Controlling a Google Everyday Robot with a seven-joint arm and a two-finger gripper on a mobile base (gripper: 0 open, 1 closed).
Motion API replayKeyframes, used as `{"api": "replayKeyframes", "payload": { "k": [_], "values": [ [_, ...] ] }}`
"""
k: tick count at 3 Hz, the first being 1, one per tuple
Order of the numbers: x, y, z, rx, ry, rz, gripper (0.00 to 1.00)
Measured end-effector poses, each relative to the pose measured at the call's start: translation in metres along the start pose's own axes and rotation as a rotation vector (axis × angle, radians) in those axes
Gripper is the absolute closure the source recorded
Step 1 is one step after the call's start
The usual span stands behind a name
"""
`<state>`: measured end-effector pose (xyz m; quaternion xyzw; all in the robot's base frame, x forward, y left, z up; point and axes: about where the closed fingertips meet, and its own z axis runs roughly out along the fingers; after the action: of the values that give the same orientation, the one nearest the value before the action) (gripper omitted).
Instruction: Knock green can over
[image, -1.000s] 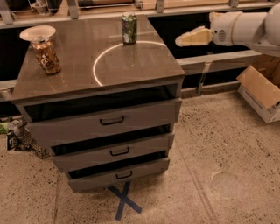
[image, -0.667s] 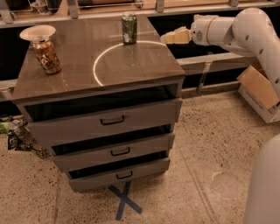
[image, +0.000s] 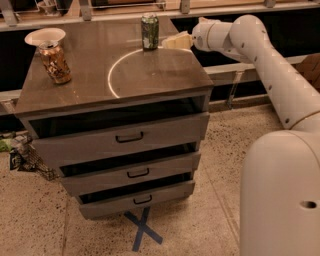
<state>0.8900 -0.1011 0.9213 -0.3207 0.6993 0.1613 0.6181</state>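
Observation:
My gripper is to close around the middle of the green can (image: 150, 33) next, because it will tip the can onto its side.
The green can (image: 149, 31) stands upright near the back edge of the grey drawer cabinet's top (image: 150, 75). It has a mottled green label and a silver rim. My gripper (image: 169, 42) reaches in from the right on a white arm (image: 260, 55). Its pale fingers sit just right of the can, at about the height of its upper part, very close to it or touching it.
A brown-orange patterned can (image: 54, 62) stands at the cabinet's left, with a white bowl (image: 45, 36) behind it. A bright ring reflection lies on the top. The cabinet has three drawers. A blue X (image: 143, 228) marks the floor. My white arm (image: 280, 195) fills the lower right.
My arm has swept left across the cabinet's back right corner, bringing the gripper from well to the right of the can to right beside it. The green can still stands upright.

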Motion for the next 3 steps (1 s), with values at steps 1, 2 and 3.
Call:
{"api": "replayKeyframes", "payload": {
  "k": [1,2,3],
  "values": [
    [-0.012,0.017,0.063,-0.063,-0.047,-0.026,0.0],
    [-0.02,0.014,0.066,-0.058,-0.064,-0.032,0.0],
    [-0.026,0.012,0.065,-0.046,-0.072,-0.024,0.0]
  ]
}}
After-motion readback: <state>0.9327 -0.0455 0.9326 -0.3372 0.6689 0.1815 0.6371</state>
